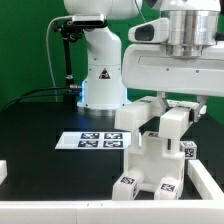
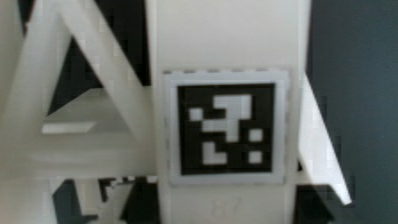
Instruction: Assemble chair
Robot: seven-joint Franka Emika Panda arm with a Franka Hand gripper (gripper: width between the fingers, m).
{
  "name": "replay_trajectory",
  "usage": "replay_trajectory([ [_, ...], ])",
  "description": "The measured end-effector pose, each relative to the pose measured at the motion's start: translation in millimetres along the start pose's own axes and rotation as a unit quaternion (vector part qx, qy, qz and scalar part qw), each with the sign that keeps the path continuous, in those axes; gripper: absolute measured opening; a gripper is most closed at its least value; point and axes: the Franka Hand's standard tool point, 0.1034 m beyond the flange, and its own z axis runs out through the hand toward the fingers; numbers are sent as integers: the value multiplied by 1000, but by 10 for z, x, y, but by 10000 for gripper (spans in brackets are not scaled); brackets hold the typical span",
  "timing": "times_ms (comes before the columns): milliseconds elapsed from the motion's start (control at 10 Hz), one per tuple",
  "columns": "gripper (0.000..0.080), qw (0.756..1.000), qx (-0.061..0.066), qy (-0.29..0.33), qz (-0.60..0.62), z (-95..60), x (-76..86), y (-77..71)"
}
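My gripper needs to let go of the chair on the black table (image 1: 136, 186) beside the front white rail, shifted over toward the side of the marker board.
The chair (image 1: 150, 165) is a partly built stack of white blocky parts with square black-and-white tags, standing on the black table at the exterior view's lower right. My gripper (image 1: 174, 108) hangs straight down over it, shut on a level white chair bar (image 1: 175, 128) that touches the top of the stack. In the wrist view this bar (image 2: 222, 60) fills the middle, with a tag (image 2: 226, 125) on its face, and sits between my gripper's dark jaws (image 2: 222, 205). Slanted white chair pieces (image 2: 80, 110) lie behind it.
The marker board (image 1: 97, 140) lies flat on the table at the exterior view's left of the chair. The arm's white base (image 1: 100, 80) stands behind it. White rails (image 1: 205, 185) border the table's front and sides.
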Motion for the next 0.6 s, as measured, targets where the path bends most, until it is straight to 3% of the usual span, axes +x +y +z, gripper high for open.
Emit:
replay_trajectory([
  [100,287,1000,5,9,0,14,21,-5],
  [600,287,1000,3,9,6,144,61,27],
])
